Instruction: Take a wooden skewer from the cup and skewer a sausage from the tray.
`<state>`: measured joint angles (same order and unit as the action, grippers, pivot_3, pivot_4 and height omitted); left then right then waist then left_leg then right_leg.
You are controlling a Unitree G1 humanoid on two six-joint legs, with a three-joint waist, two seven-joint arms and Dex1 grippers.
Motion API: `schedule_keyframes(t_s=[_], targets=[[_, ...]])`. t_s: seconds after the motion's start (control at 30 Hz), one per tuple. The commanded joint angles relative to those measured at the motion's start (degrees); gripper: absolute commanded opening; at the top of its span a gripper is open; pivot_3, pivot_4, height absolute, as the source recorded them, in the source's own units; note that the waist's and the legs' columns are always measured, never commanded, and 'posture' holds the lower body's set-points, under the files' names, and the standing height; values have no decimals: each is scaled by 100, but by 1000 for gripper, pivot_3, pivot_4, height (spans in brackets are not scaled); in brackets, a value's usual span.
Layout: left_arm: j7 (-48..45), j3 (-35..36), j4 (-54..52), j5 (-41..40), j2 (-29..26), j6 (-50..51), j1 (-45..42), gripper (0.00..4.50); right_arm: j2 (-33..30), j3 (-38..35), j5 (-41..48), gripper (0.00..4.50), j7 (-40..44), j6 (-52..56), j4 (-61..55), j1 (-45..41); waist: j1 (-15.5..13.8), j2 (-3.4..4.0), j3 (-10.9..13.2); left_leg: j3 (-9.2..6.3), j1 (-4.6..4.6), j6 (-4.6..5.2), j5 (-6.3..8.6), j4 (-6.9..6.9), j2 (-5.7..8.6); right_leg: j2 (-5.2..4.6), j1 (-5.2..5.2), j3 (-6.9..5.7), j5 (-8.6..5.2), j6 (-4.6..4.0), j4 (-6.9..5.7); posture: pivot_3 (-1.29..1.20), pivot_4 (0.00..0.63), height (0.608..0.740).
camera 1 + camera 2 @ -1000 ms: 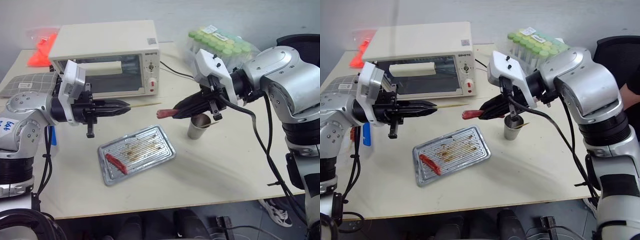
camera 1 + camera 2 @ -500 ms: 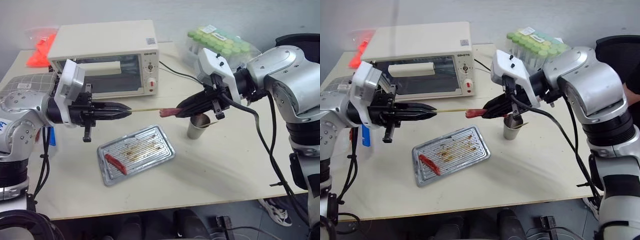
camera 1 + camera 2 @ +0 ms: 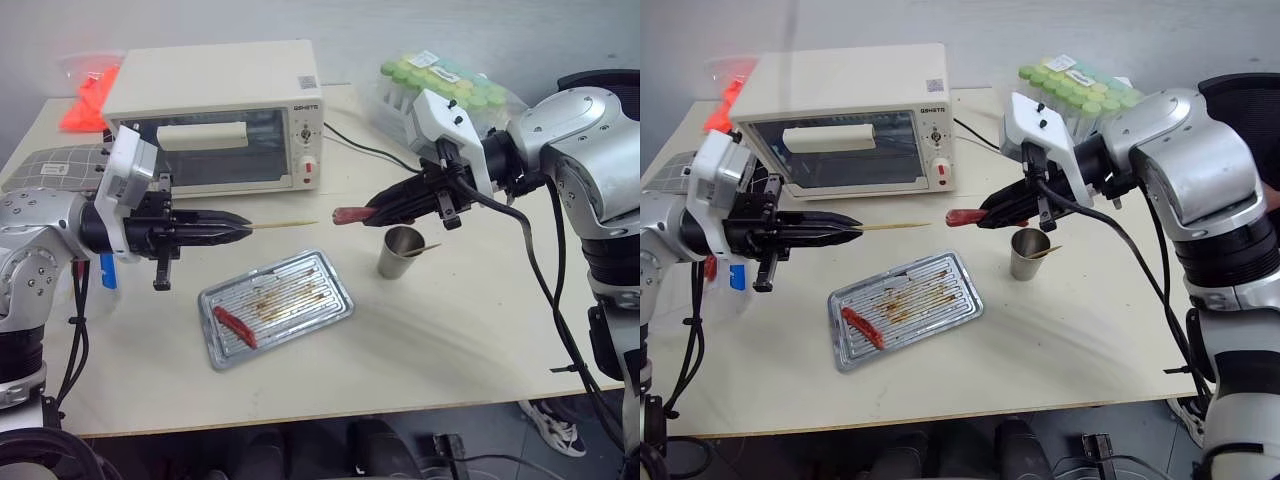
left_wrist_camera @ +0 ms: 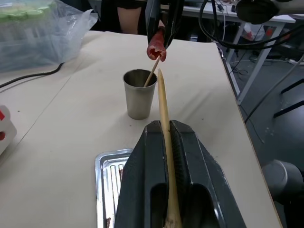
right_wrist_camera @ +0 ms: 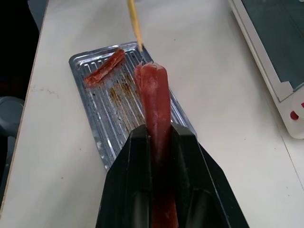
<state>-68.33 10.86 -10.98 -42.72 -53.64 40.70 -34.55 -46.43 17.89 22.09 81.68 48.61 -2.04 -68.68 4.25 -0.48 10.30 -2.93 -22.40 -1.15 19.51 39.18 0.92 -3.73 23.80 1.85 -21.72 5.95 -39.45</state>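
I will use my right gripper to release the reddish-brown sausage on the tip end of the wooden skewer (image 3: 301, 223) (image 5: 137, 33) in my left gripper.
My left gripper (image 3: 245, 228) is shut on the wooden skewer (image 3: 285, 224) and holds it level, tip toward the right. My right gripper (image 3: 372, 212) is shut on the reddish-brown sausage (image 3: 348, 213), whose free end faces the skewer tip across a small gap. Both hang above the table. The metal cup (image 3: 399, 251) stands below the right gripper with another stick (image 3: 425, 247) leaning in it. The stained tray (image 3: 300, 290) lies lower down and holds a brighter red sausage (image 3: 233, 326). In the left wrist view the skewer (image 4: 164, 109) points at the sausage (image 4: 156, 47) above the cup (image 4: 139, 92).
A white toaster oven (image 3: 215, 110) stands at the back left. A bag of green-capped tubes (image 3: 445, 90) lies at the back right, an orange bag (image 3: 85, 95) and a grey cloth (image 3: 50, 165) at the far left. A black cable (image 3: 355, 148) runs behind the cup.
Half a second ago the skewer tip met the sausage's end. Now a small gap lies between them, with the left gripper further left and the right gripper further right.
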Motion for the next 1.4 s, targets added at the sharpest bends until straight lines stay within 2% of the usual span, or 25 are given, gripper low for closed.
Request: schedule_keyframes(t_s=[0.03,0.9,1.4], targets=[[4,4,-120,-60,39,-80,-181,0,16,-113,24,321,32,-86,-98,-117,1,0,0,0,0,0,0,0,0,0,0,0,0,0,0,0,150,740],[-13,-210,241,197,240,-267,-484,0,35,-213,300,321,-36,236,-368,-140,15,0,0,0,0,0,0,2,0,1,0,-1,0,0,-1,0,150,740],[36,-623,353,274,786,-259,-975,0,168,-245,386,321,-120,399,-359,-292,13,0,0,0,0,0,0,5,2,0,0,-2,0,0,-4,0,150,740]])
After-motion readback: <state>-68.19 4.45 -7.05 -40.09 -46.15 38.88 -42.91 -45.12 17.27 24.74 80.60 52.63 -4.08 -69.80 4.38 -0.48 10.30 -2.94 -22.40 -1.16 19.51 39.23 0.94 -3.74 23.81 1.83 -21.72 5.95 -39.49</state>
